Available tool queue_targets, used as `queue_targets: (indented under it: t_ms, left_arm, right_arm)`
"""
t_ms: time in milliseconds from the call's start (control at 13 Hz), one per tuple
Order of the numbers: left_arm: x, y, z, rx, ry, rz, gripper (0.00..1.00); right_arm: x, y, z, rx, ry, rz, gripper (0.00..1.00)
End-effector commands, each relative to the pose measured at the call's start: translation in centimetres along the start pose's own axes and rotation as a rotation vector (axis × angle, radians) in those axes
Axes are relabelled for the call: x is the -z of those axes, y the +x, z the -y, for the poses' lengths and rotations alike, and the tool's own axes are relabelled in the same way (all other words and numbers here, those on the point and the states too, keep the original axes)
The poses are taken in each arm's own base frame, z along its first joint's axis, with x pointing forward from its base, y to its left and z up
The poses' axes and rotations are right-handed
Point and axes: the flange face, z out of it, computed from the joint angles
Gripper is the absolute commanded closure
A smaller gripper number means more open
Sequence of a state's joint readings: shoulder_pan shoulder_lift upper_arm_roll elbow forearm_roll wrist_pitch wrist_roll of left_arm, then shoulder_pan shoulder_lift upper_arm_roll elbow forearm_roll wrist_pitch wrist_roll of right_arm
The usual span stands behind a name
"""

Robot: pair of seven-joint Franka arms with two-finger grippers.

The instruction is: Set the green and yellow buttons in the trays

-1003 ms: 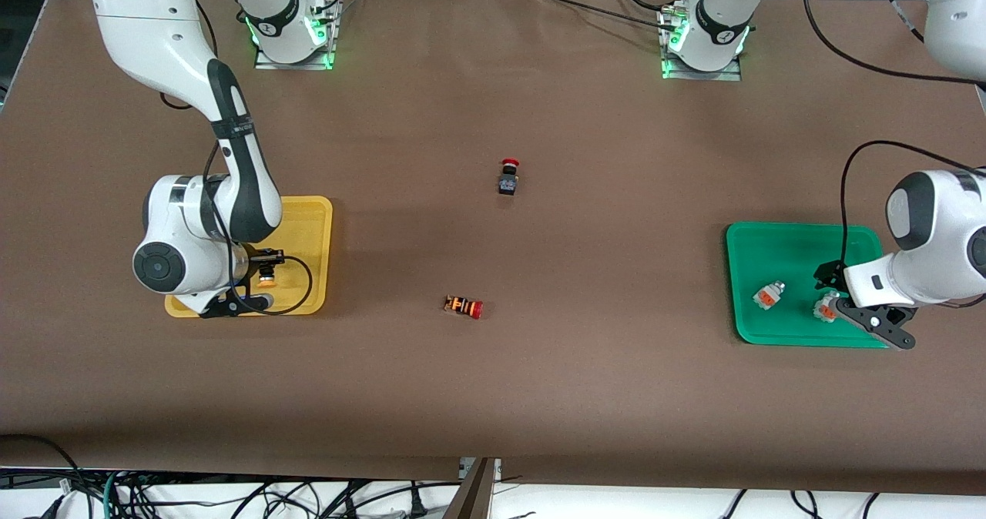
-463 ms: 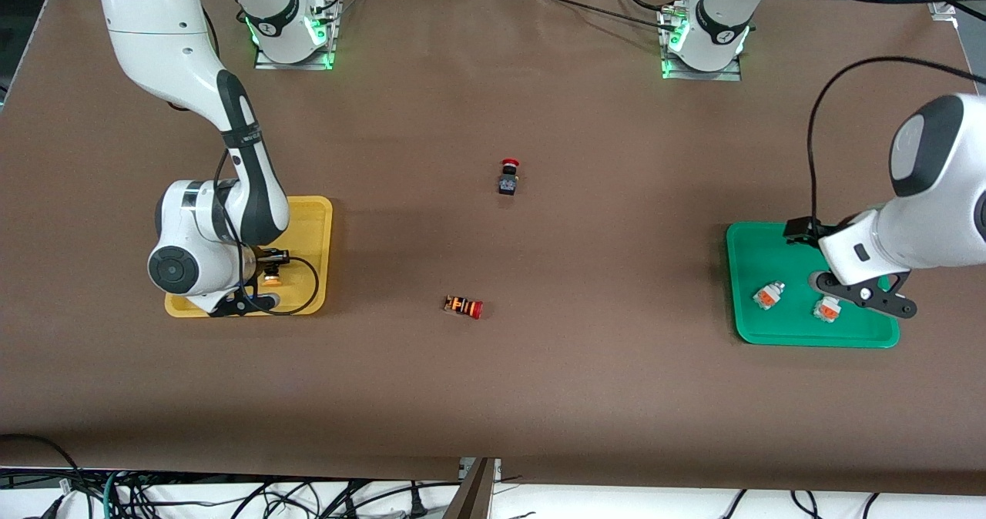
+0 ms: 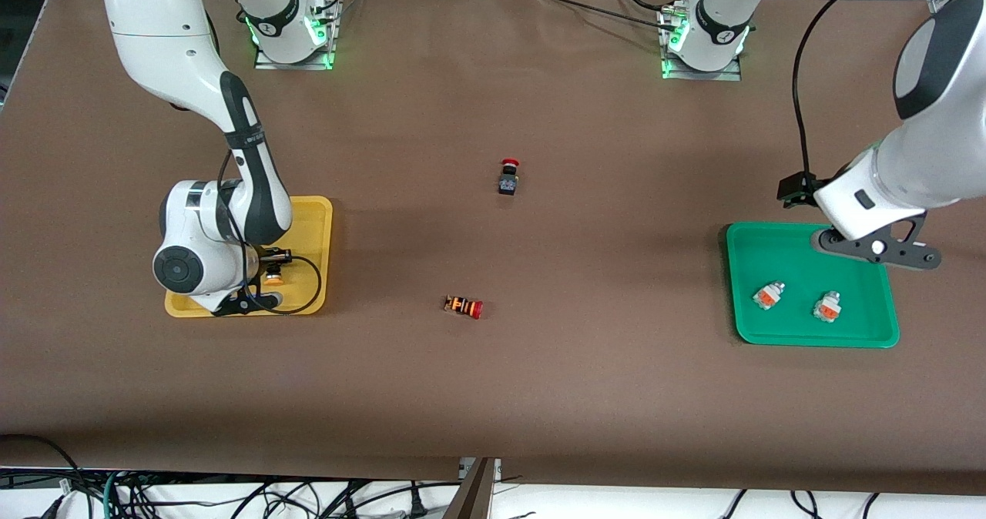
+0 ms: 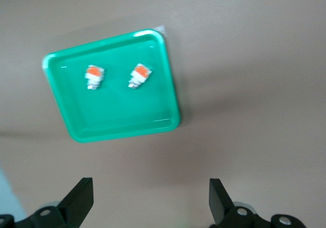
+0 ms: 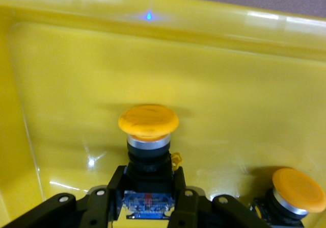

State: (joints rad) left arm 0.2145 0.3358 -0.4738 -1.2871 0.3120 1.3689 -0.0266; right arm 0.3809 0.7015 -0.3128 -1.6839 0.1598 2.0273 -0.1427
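Next, I place the yellow-capped button, now held low in the yellow tray, on the yellow tray's bottom beside the second yellow-capped button [image 3: 276, 266] [image 5: 146, 149] with my right gripper.
The green tray [image 3: 793, 253] lies toward the left arm's end of the table. Two silver-white buttons with orange faces [image 3: 768, 296] [image 3: 826, 307] lie in it. My left gripper [image 3: 877, 247] is open and empty, up over the tray's edge nearest the bases. The left wrist view shows the tray [image 4: 122, 121], both buttons [image 4: 94, 77] [image 4: 140, 75] and the gripper [image 4: 150, 202]. My right gripper [image 3: 269, 276] is low in the yellow tray [image 3: 312, 222], shut on a black-bodied yellow-capped button [image 5: 148, 121]. A second yellow-capped button [image 5: 298, 190] stands beside it in the tray [image 5: 244, 75].
A black-bodied button with a red cap [image 3: 508, 176] stands at the table's middle. An orange-striped button with a red cap [image 3: 464, 306] lies nearer the front camera. Brown table surface [image 3: 616, 288] spreads between the two trays.
My left gripper has risen from the second silver-white button, leaving it in the green tray, and moved toward the bases. My right gripper has shifted slightly within the yellow tray.
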Motion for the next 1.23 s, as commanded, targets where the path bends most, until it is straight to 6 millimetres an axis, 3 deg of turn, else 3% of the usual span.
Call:
queue_targets:
  t_ms: [0, 154, 386, 695, 772, 849, 926, 1003, 1158]
  left_arm:
    - [2.9, -2.7, 0.1, 0.058, -0.004, -0.027, 0.0]
    - [2.5, -4.2, 1.8, 0.096, -0.01, -0.073, 0.0]
    - [-0.3, -7.4, 2.8, 0.149, -0.127, -0.237, 0.0]
    - [0.2, -8.0, 3.6, 0.146, -0.132, -0.268, 0.0]
    - [0.3, -8.0, 3.8, 0.149, -0.132, -0.266, 0.0]
    - [0.2, -8.1, 3.9, 0.15, -0.128, -0.231, 0.0]
    - [0.2, -7.7, 4.0, 0.157, -0.129, -0.213, 0.0]
    - [0.4, -7.8, 4.0, 0.158, -0.129, -0.202, 0.0]
    - [0.6, -7.8, 4.1, 0.159, -0.134, -0.205, 0.0]
  right_arm:
    - [-1.6, -1.2, 0.5, -0.002, 0.021, 0.026, 0.84]
    - [-1.6, -1.6, 0.6, -0.008, 0.026, 0.032, 0.84]
    - [-2.3, -2.3, 0.5, -0.013, 0.036, 0.049, 0.84]
    - [-2.5, -2.5, 0.7, -0.011, 0.037, 0.062, 0.82]
    - [-2.6, -2.5, 0.7, -0.011, 0.037, 0.064, 0.74]
    - [-2.7, -2.4, 0.7, -0.011, 0.036, 0.061, 0.33]
    - [-2.7, -2.4, 0.7, -0.011, 0.035, 0.061, 0.08]
    - [-2.5, -2.4, 0.7, -0.01, 0.036, 0.059, 0.01]
    - [-1.9, -2.2, 0.8, -0.006, 0.035, 0.049, 0.01]
